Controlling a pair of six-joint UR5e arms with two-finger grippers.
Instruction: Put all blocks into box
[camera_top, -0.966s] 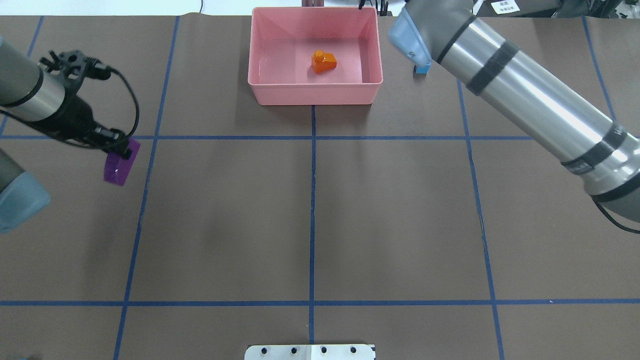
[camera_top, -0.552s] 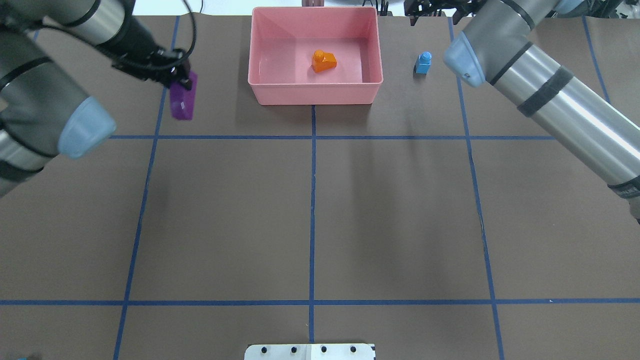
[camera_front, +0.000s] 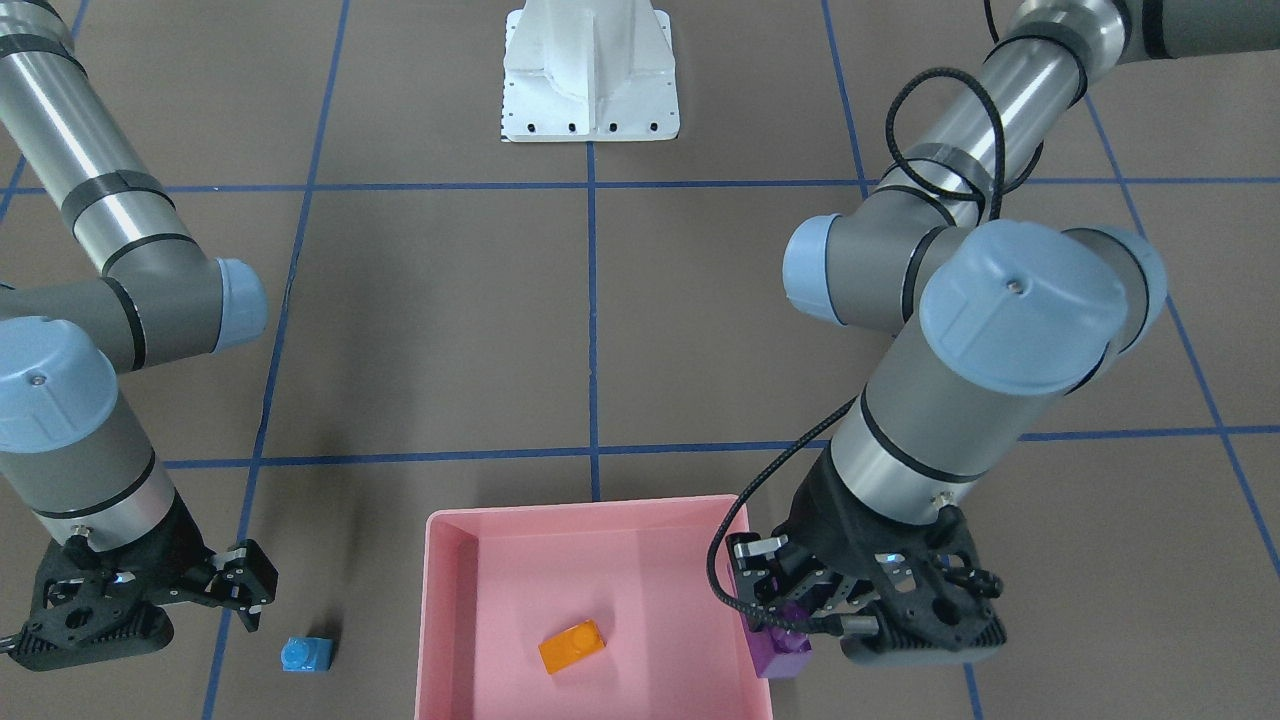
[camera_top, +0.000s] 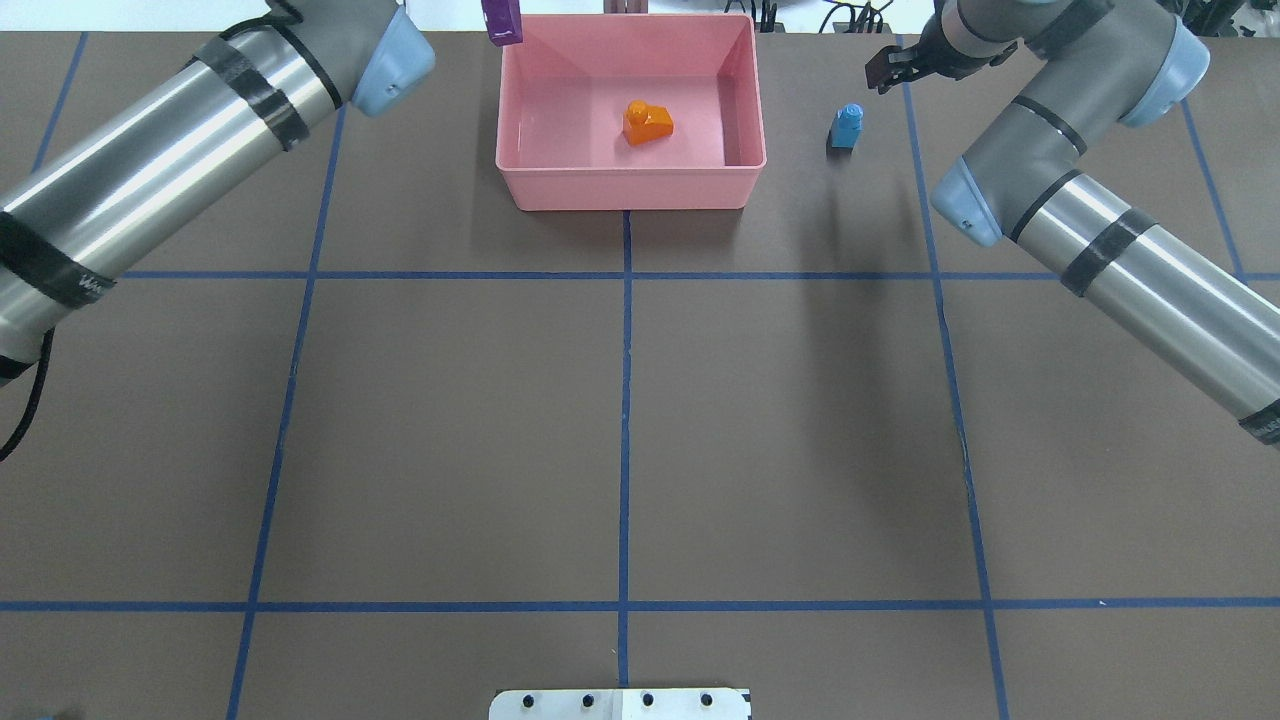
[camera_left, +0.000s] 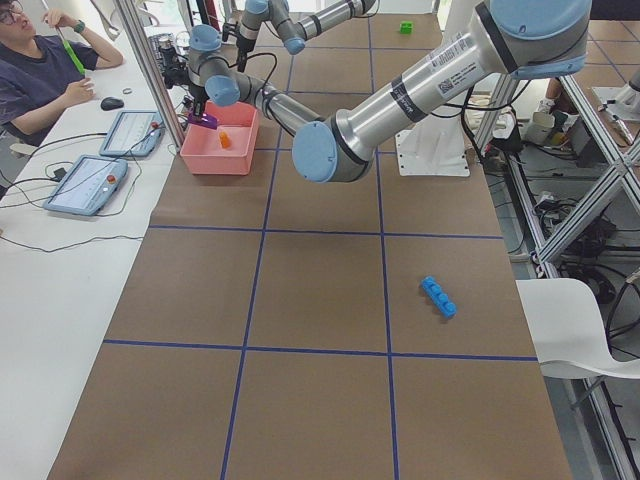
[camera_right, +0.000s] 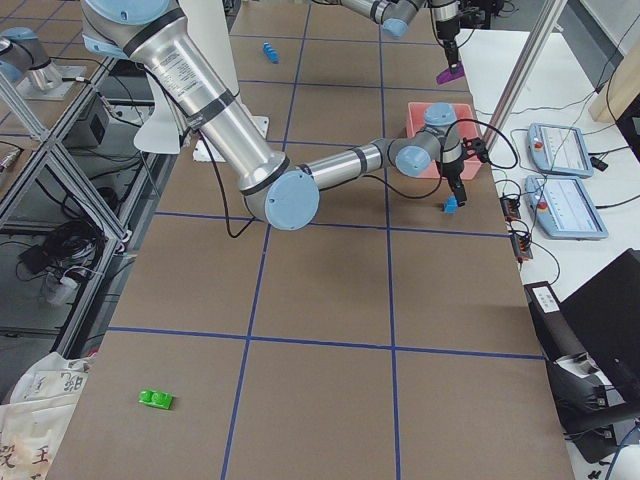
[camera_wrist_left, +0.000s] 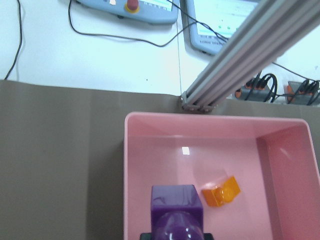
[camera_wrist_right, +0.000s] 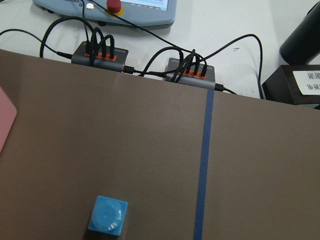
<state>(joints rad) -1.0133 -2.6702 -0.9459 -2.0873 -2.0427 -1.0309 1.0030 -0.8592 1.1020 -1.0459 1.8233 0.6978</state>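
My right gripper needs to grip the sides of the small blue block (camera_front: 308, 655) (camera_wrist_right: 108, 216) next, because the block is still outside the pink box.
My left gripper (camera_front: 785, 625) is shut on the purple block (camera_front: 780, 652) and holds it above the pink box's (camera_front: 440, 600) left wall. In the left wrist view the purple block (camera_wrist_left: 176, 210) hangs over the box's inside by its rim (camera_wrist_left: 125, 175). The orange block (camera_top: 647, 122) lies in the box (camera_top: 630, 190). My right gripper (camera_front: 243, 585) looks open and empty, just right of the small blue block (camera_top: 846, 126), which stands on the table outside the box. The long blue block (camera_left: 438, 296) and green block (camera_right: 155, 399) lie far off at the table's ends.
The white robot base (camera_front: 590, 70) is at the near middle edge. An aluminium post (camera_wrist_left: 240, 55), teach pendants (camera_wrist_left: 150, 7) and cable hubs (camera_wrist_right: 100, 52) sit just beyond the box. An operator (camera_left: 40, 70) sits at that side.
My left arm carried the purple block from the table's left side up to the box's far-left corner. My right arm swung back, uncovering the small blue block.
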